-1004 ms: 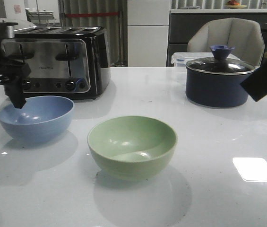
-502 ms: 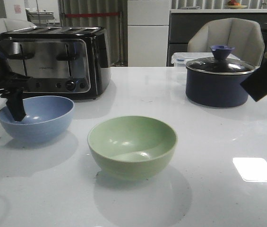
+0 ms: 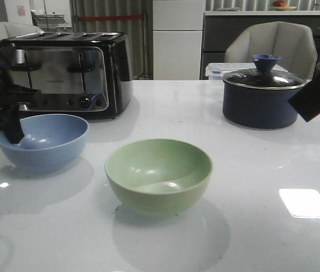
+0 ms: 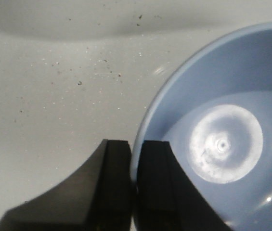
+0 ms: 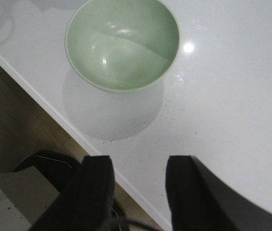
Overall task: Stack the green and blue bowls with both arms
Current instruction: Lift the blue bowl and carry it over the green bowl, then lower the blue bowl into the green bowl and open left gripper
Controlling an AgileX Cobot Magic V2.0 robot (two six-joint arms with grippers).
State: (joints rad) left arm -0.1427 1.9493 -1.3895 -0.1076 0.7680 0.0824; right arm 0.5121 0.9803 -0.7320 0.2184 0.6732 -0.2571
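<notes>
I will release the blue bowl from my left gripper inside the green bowl [image 3: 157, 158], centered near the table's front edge.
The blue bowl [image 3: 43, 141] stands at the left of the table, in front of the toaster. My left gripper [image 3: 7, 127] is shut on its left rim. In the left wrist view one finger is outside the blue bowl [image 4: 222, 139] and one inside, with the rim pinched at my left gripper [image 4: 135, 163]. The green bowl [image 3: 158, 174] stands in the middle near the front edge, apart from both arms. My right gripper shows as a dark shape [image 3: 318, 93] at the far right. In the right wrist view it [image 5: 138, 168] is open and empty, high over the table to the right of the green bowl [image 5: 122, 43].
A black and steel toaster [image 3: 66, 73] stands behind the blue bowl. A dark navy saucepan [image 3: 261, 93] with a lid is at the back right. A grey chair [image 3: 273, 45] stands beyond the table. The table's front edge [image 5: 54, 115] runs close to the green bowl.
My left gripper has come down from just above the blue bowl's left rim onto it and closed on it. The right arm and green bowl have not moved.
</notes>
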